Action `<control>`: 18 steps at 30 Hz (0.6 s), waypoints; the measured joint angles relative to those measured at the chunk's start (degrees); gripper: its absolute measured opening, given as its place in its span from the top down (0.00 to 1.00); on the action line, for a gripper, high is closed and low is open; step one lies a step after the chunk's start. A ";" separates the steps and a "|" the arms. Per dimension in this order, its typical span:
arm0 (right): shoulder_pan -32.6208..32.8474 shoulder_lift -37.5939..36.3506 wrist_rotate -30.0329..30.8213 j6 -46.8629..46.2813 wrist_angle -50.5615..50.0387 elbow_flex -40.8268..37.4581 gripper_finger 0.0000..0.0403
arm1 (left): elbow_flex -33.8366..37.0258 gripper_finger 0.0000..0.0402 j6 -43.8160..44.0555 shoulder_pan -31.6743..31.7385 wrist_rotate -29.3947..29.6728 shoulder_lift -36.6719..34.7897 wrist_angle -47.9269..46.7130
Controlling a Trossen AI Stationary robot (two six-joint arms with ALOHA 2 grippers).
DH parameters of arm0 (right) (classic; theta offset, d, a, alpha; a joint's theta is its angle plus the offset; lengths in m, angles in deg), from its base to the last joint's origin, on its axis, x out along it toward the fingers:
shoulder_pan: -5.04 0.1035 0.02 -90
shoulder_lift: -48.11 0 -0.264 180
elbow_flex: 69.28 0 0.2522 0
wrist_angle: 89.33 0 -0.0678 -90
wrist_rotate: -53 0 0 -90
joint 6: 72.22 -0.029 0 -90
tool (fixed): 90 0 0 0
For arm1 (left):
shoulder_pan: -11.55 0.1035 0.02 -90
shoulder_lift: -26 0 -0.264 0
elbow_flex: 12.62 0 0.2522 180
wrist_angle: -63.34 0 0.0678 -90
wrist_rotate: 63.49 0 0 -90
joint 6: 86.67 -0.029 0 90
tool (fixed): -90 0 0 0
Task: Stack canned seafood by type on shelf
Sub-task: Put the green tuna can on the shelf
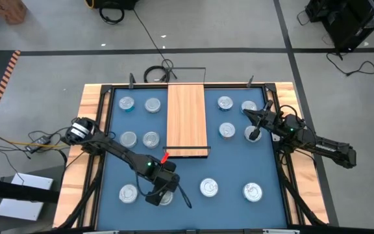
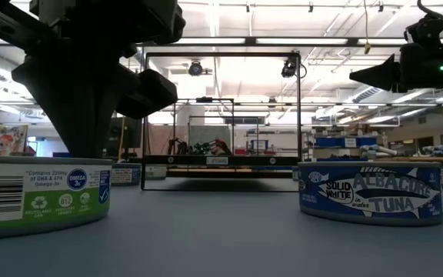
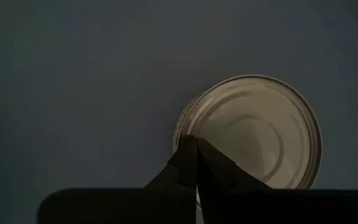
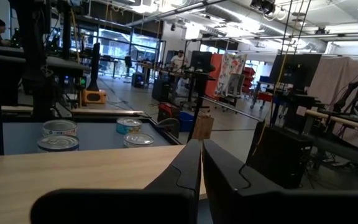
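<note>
The green-labelled can sits flat with my left gripper's fingers shut at its rim, so next I lift that gripper clear, open it and grip the can's near edge (image 1: 164, 204).
Several short round cans with silver tops stand on the blue table on both sides of the light-wood shelf (image 1: 187, 117). My left gripper (image 1: 161, 193) is shut and points straight down over a green-labelled can (image 2: 41, 192) near the table's near edge; its fingertips (image 3: 196, 142) stand at the rim of that can's silver top (image 3: 253, 134). My right gripper (image 1: 247, 112) is shut and hangs in the air right of the shelf (image 4: 73, 174), level, pointing toward the table's left side, above the cans there. My left gripper's shut fingertips (image 3: 188, 152) come from above, pointing down, at the edge of the can's top (image 3: 194, 118). The can stands flat on the table. Whether the fingertips touch it, I cannot tell.
A blue-labelled tuna can (image 2: 371, 192) stands near the table's near edge, with another can (image 1: 208, 188) beside it. Four cans (image 1: 128, 138) sit left of the shelf, and four more stand right of it. A wooden rim (image 1: 93, 110) borders the table. People show far off in the room.
</note>
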 joint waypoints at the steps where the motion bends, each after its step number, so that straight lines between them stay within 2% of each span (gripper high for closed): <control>1: 0.00 0.00 0.00 0.00 -0.02 0.02 0.93 | 0.00 1.00 0.27 0.07 -0.02 0.00 -0.02; 13: 0.00 0.00 -0.02 0.00 0.00 0.02 0.93 | -0.13 1.00 1.23 2.56 -0.18 0.20 1.41; 18: 0.00 0.00 0.00 0.00 0.00 0.01 0.93 | 0.00 1.00 1.06 1.75 0.09 -1.27 2.09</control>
